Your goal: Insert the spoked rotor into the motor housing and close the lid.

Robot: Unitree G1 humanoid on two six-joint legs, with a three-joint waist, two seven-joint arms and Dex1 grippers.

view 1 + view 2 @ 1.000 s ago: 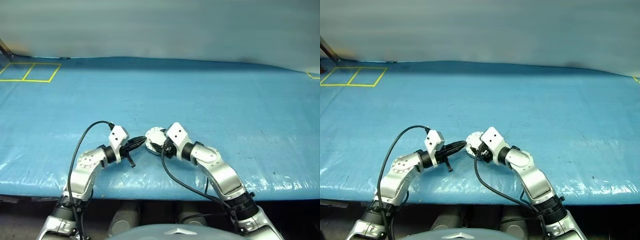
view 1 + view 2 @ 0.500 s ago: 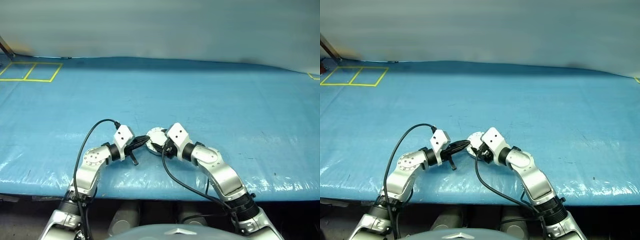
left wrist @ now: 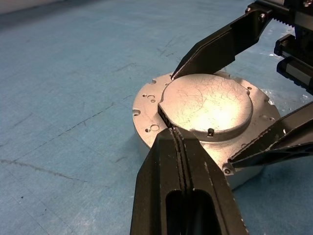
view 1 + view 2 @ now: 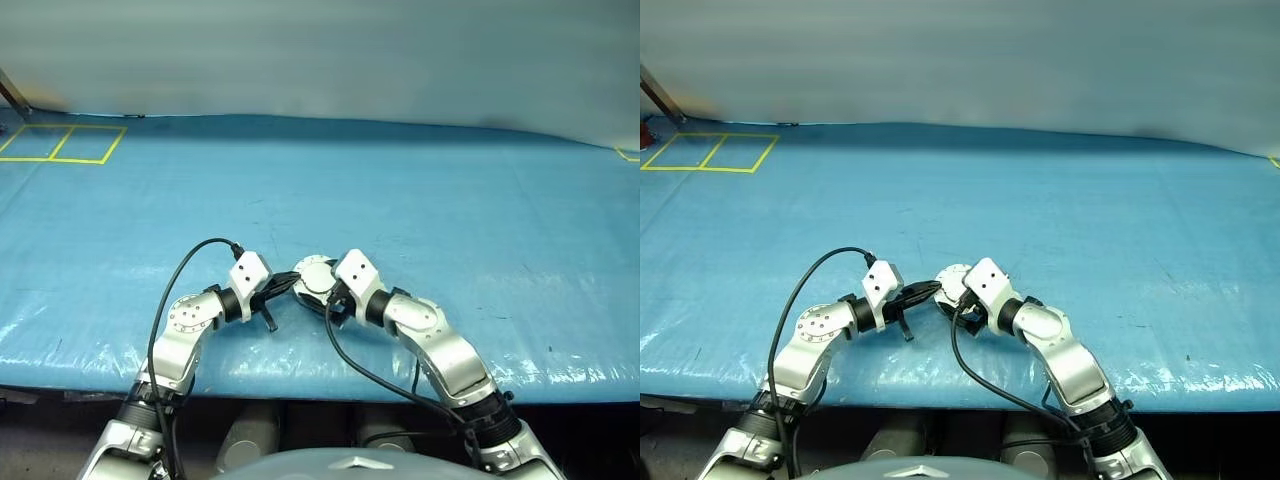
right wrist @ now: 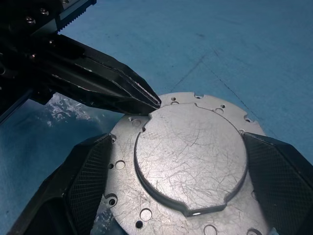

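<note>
Next, my right gripper backs off, turns and pinches the housing's rim (image 3: 274, 111) from the top and bottom side, because it straddles that rim from above while the housing lies flat.
The motor housing (image 3: 145, 105) is a round silver puck lying on the blue table near its front edge. Its lid (image 3: 210, 105) lies flat and closed on top, plain scratched face up. The spoked rotor is out of view. My left gripper (image 3: 172, 135) is shut, and its joined tips rest against the lid's raised edge. My right gripper (image 5: 177, 139) is open and straddles the housing, one mesh-faced finger (image 5: 85, 178) on each side of the flange. In the left eye view the housing (image 4: 315, 278) sits between the two grippers.
Blue sheeting covers the table (image 4: 450, 190), which stretches wide behind the housing. Yellow tape squares (image 4: 60, 143) mark the far left corner. The table's front edge (image 4: 300, 375) runs just below the arms. Black cables loop from both wrists.
My right gripper's fingers have spread wider around the housing, so more of the lid shows between the grippers. My left gripper stays shut at the lid's edge.
</note>
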